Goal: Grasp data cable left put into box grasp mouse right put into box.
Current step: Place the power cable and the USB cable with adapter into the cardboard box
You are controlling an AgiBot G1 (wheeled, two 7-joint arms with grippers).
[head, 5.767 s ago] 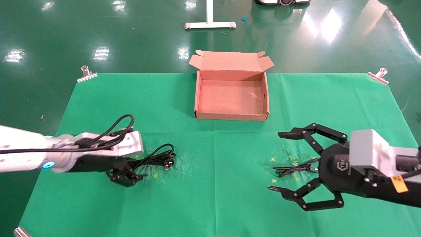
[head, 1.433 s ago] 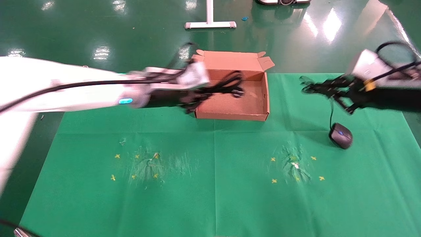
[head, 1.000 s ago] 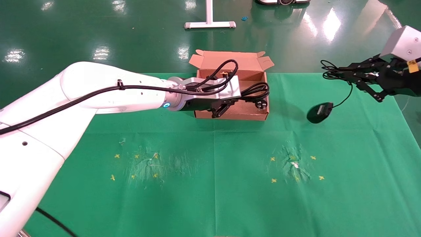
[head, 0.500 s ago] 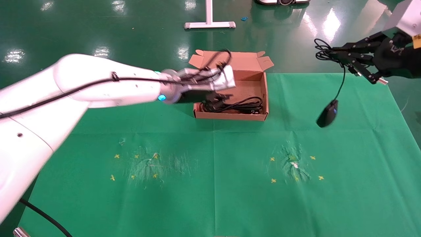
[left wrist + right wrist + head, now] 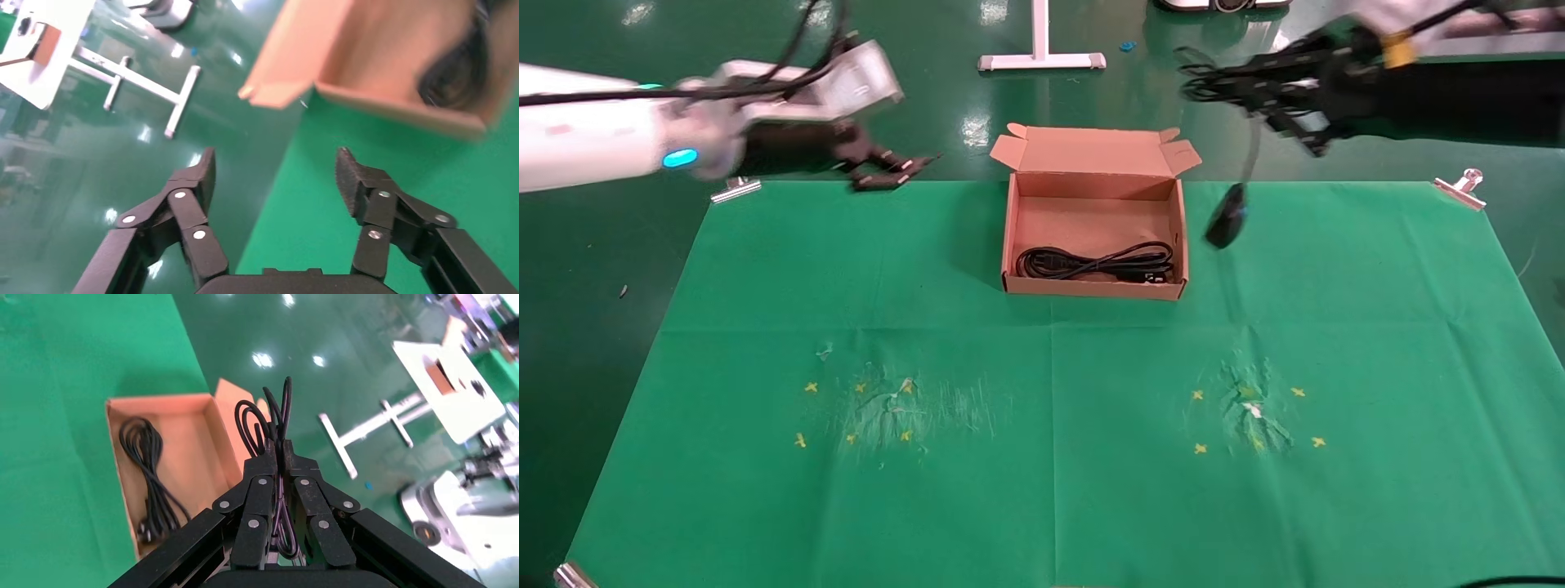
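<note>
My right gripper has the mouse. It will let go of it in the brown box, on the data cable's end (image 5: 1057,260) (image 5: 142,445) nearest my left gripper.
The brown box (image 5: 1091,287) stands open at the back middle of the green cloth. The data cable (image 5: 1095,263) lies coiled along the box's near wall, and it shows too in the right wrist view (image 5: 150,471). My left gripper (image 5: 895,167) hovers open and empty over the cloth's back edge, left of the box (image 5: 367,49); in its own wrist view the gripper (image 5: 275,165) holds nothing. My right gripper (image 5: 1214,82) is high behind the box's right corner, shut (image 5: 278,447) on loops of the thin cord (image 5: 269,416). The mouse (image 5: 1226,224) hangs from that cord just outside the box's right wall.
Metal clips (image 5: 735,186) (image 5: 1459,188) pin the cloth's back corners. A white stand foot (image 5: 1040,59) is on the floor behind the box. Yellow crosses mark two scuffed patches (image 5: 895,408) (image 5: 1254,416) on the near cloth.
The left gripper let the data cable go in the box and drew back to the far left. The right arm swung left with the mouse dangling, from the table's right edge to beside the box.
</note>
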